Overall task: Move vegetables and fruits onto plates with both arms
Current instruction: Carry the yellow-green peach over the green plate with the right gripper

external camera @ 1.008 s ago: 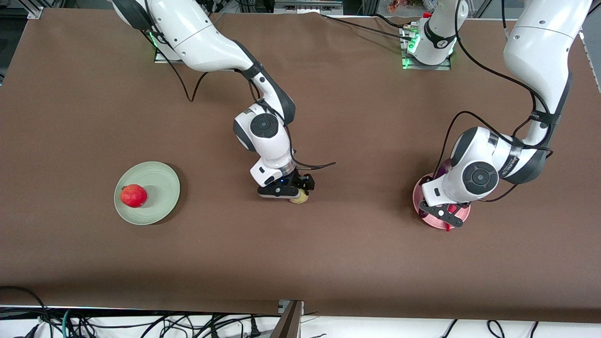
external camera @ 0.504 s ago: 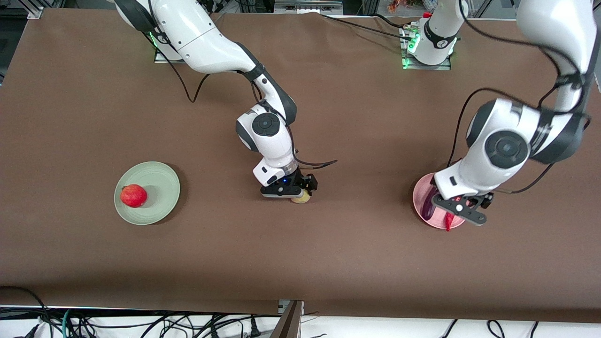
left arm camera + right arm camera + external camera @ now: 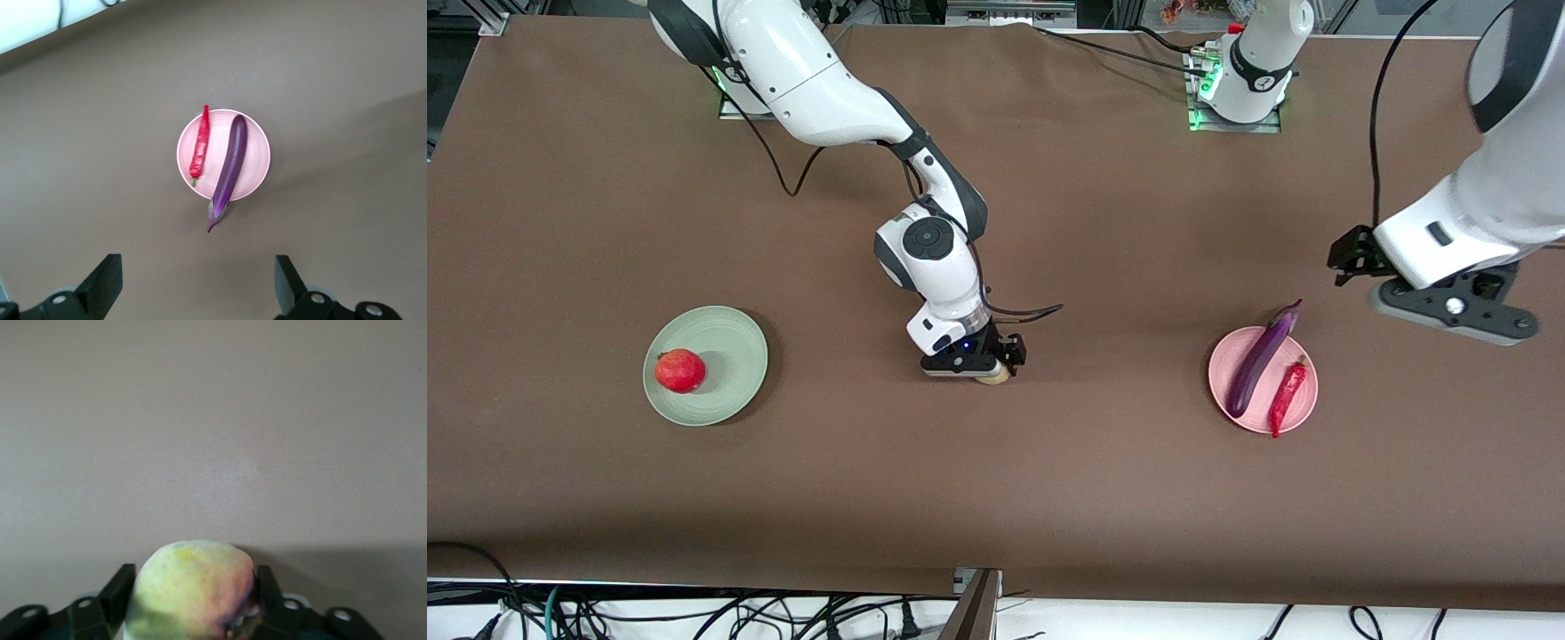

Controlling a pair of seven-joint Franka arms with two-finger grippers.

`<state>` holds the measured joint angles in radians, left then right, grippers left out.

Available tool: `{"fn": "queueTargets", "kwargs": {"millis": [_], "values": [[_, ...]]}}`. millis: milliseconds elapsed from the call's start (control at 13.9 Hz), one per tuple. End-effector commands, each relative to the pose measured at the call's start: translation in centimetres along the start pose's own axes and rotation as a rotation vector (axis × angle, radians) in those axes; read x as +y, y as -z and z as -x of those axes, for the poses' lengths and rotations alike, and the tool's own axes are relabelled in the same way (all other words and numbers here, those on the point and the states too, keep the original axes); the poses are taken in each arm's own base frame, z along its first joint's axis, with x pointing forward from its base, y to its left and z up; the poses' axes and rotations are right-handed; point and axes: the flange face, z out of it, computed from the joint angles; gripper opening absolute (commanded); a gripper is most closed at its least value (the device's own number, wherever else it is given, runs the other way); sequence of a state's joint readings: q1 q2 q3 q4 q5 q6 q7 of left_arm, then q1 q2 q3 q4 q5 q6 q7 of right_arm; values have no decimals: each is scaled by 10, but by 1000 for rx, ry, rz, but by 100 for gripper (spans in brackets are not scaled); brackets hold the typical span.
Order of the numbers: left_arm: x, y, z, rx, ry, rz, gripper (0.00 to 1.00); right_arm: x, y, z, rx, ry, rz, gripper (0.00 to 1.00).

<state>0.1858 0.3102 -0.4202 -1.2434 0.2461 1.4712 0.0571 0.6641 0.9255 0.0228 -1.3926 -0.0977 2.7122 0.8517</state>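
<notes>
Next, I let go of the peach with my right gripper on the pale green plate [image 3: 726, 362], beside the red pomegranate.
The purple eggplant [image 3: 1258, 360] and the red chili [image 3: 1287, 396] lie side by side on the pink plate [image 3: 1305, 407]. My left gripper [image 3: 1451, 309] is open and empty, high in the air over the table near that plate. Its wrist view looks down on the plate [image 3: 257, 160], eggplant [image 3: 230, 163] and chili [image 3: 199, 143], with the gripper [image 3: 198, 287] open. My right gripper [image 3: 983, 369] is down at the table's middle, shut on the yellowish-pink peach [image 3: 993, 376], which fills its wrist view [image 3: 193, 587]. The red pomegranate [image 3: 679, 370] sits on the pale green plate [image 3: 734, 347].
Brown cloth covers the table. The arm bases [image 3: 1240, 89] stand along the edge farthest from the front camera. Cables [image 3: 694, 613] hang below the nearest edge.
My left gripper has risen off the pink plate, leaving the chili beside the eggplant. The right gripper has stayed at the peach.
</notes>
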Motion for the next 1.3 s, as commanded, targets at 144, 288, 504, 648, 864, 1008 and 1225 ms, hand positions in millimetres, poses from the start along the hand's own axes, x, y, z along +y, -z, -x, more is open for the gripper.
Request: {"fn": "queueTargets", "kwargs": {"millis": [144,288,504,648,864,1008,1225], "values": [[-2,-6,84,92,196,154,100,0,6,-9,28,19,0,33],[10,-7,97,82,174,121,100,1,23,-21,30,15,16,33],[9,-4,91,80,158,83,100,20,64,-47,-76,42,146,33],[15,1,92,75,149,83,100,52,99,-77,-158,110,221,33],[15,0,92,70,150,81,100,121,133,-122,-286,214,238,33],[11,-8,87,59,158,83,100,173,149,-144,-370,279,240,33],[15,-7,86,58,152,82,100,242,155,-162,-464,322,251,34]]}}
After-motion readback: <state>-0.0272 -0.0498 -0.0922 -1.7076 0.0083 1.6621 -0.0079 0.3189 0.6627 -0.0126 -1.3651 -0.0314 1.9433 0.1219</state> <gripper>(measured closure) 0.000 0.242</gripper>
